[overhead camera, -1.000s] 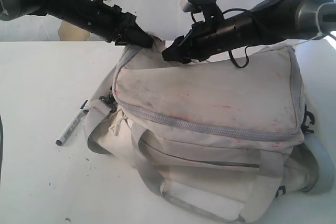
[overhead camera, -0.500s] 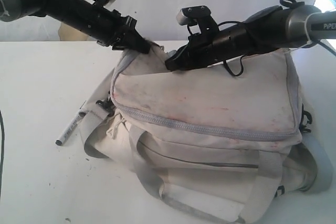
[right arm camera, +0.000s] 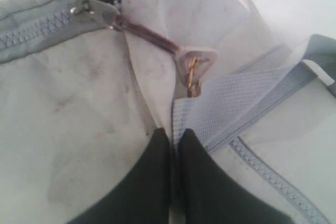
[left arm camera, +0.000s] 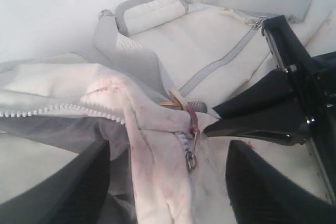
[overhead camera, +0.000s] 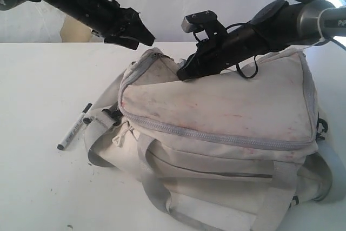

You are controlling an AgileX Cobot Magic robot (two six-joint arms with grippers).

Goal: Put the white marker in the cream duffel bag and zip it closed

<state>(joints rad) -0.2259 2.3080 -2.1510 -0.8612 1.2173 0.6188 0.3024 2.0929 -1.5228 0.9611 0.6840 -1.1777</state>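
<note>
The reddish pull lies flat across the fold next to the robot's right gripper, so the left gripper needs to grab the pull by its far tip (left arm camera: 176, 101) and lift it clear.
The cream duffel bag (overhead camera: 216, 106) lies on the white table, stained red, with its grey front zip shut. The white marker (overhead camera: 74, 127) lies on the table just left of the bag, black cap toward it. My left gripper (overhead camera: 143, 39) hangs open above the bag's far left corner, touching nothing; under its fingers (left arm camera: 79, 182) lies the bag (left arm camera: 199, 40), with a zip slider and its reddish pull (left arm camera: 191, 129). My right gripper (overhead camera: 181, 74) is shut on a fold of the bag's fabric (right arm camera: 68, 103) beside that pull (right arm camera: 152, 35). Loose zip teeth (left arm camera: 52, 111) show a gap with dark lining.
Grey webbing straps (overhead camera: 151, 187) loop down the bag's front onto the table (overhead camera: 43, 79). A white wall stands close behind, with a beige patch (overhead camera: 73, 31) at its foot. Both arms reach in from opposite sides toward the bag's far edge.
The left gripper has opened, let go of the bag's corner and risen up and to the left. The right gripper has shut on the bag's fabric, and the bag's top has shifted.
</note>
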